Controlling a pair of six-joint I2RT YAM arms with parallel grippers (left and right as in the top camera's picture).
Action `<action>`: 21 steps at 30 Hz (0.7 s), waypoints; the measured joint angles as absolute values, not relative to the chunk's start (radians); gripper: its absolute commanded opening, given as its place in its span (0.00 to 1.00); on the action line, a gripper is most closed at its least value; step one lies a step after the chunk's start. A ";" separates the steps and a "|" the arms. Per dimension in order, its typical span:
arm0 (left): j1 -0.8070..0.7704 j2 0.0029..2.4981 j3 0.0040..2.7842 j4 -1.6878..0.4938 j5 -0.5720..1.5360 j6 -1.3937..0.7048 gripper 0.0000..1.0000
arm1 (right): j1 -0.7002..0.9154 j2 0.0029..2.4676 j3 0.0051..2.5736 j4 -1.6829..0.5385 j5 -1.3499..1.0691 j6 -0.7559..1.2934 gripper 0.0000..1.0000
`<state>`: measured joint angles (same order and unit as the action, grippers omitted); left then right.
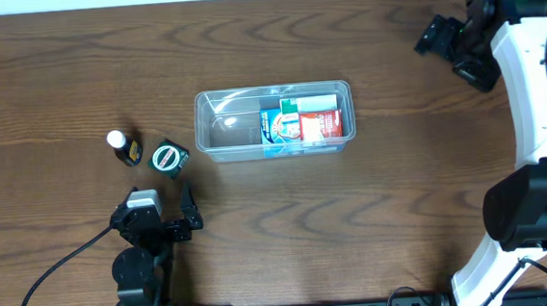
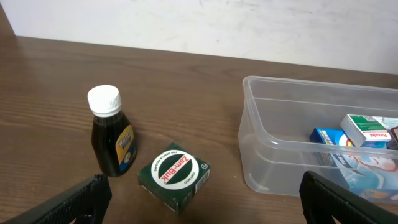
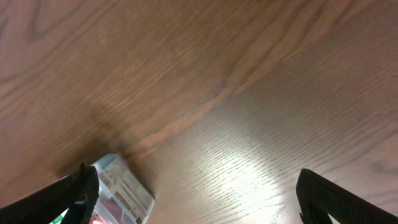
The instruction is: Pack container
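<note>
The robot's left gripper will next move to the dark bottle and close on its upper body (image 1: 123,146) (image 2: 110,125), just below the white cap.
The clear plastic container (image 1: 216,128) sits mid-table with several small boxes (image 1: 302,124) in its right half. It also shows in the left wrist view (image 2: 261,155). A green Zam-Buk box (image 1: 169,158) and a dark bottle with a white cap (image 1: 124,148) stand left of it, and both show in the left wrist view, the box (image 2: 174,174) and the bottle (image 2: 111,138). My left gripper (image 1: 187,215) is open and empty, near the front, with the green box just ahead between its fingers. My right gripper (image 1: 437,37) is open and empty, raised at the far right. A corner of the container (image 3: 124,190) shows in the right wrist view.
Bare wooden table (image 1: 393,212) spreads around the container. A black cable (image 1: 51,279) runs from the left arm's gripper toward the front left. The white right arm (image 1: 540,105) spans the right side.
</note>
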<state>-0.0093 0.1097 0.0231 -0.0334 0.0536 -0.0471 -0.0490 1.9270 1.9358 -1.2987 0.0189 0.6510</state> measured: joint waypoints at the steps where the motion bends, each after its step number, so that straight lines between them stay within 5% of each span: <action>1: -0.009 0.110 0.023 -0.033 0.054 -0.047 0.98 | -0.051 1.927 1.936 -1.299 0.017 0.654 0.99; 13: -0.009 0.121 0.044 -0.072 0.054 -0.171 0.98 | -0.051 1.927 1.936 -1.299 0.016 0.670 0.99; 21: -0.009 0.426 0.497 -0.625 0.026 -0.270 0.98 | -0.051 1.927 1.936 -1.300 0.015 0.670 0.99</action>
